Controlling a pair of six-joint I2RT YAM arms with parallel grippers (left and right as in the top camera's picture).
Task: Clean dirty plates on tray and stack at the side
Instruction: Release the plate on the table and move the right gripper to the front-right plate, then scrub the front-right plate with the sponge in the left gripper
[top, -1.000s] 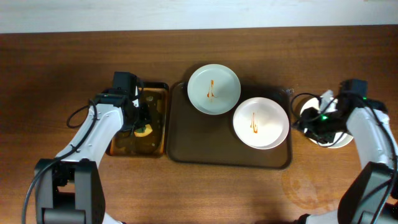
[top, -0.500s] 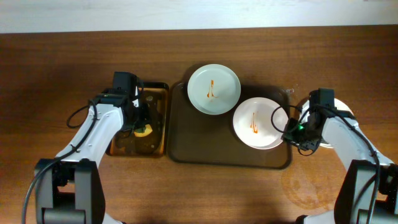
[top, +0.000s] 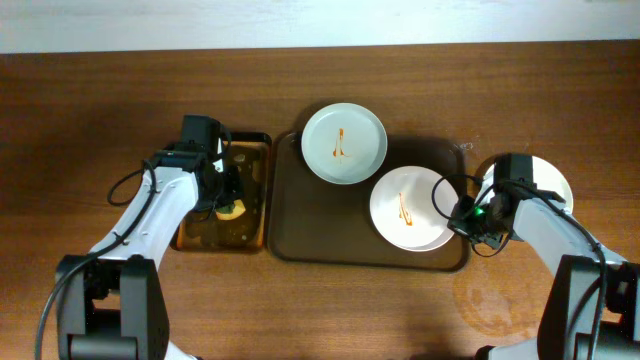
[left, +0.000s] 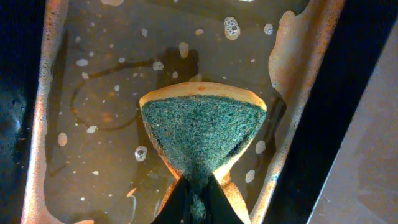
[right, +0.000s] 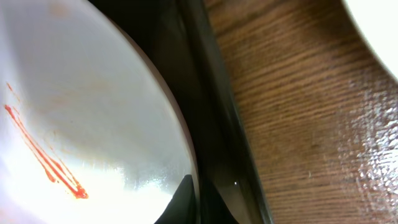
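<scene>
Next, I release the second white plate with my right gripper on top of the third plate (top: 528, 196) on the wood tabletop.
Two white plates lie on the dark brown tray (top: 320, 225), each with an orange-red streak. One plate (top: 344, 143) sits at the back. The other plate (top: 405, 208) is at the right, and my right gripper (top: 452, 213) is shut on its right rim. In the right wrist view the dark fingers pinch that plate (right: 93, 112) at its edge, right gripper (right: 198, 198), beside the tray's rim (right: 217, 124). A third plate (top: 555, 180) rests on the table at the right, partly behind my arm. My left gripper (top: 228, 203) (left: 199, 202) is shut on the green-yellow sponge (left: 202, 134).
The sponge hangs over a narrow black tray (top: 200, 235) of amber, bubbly liquid (left: 99, 124) left of the big tray. Bare wood tabletop (right: 298, 112) lies between the big tray and the right-hand plate (right: 379, 31).
My right gripper came left from the plate on the table to the tray's right plate and shut on its rim; that plate slid slightly left. The left arm has not moved.
</scene>
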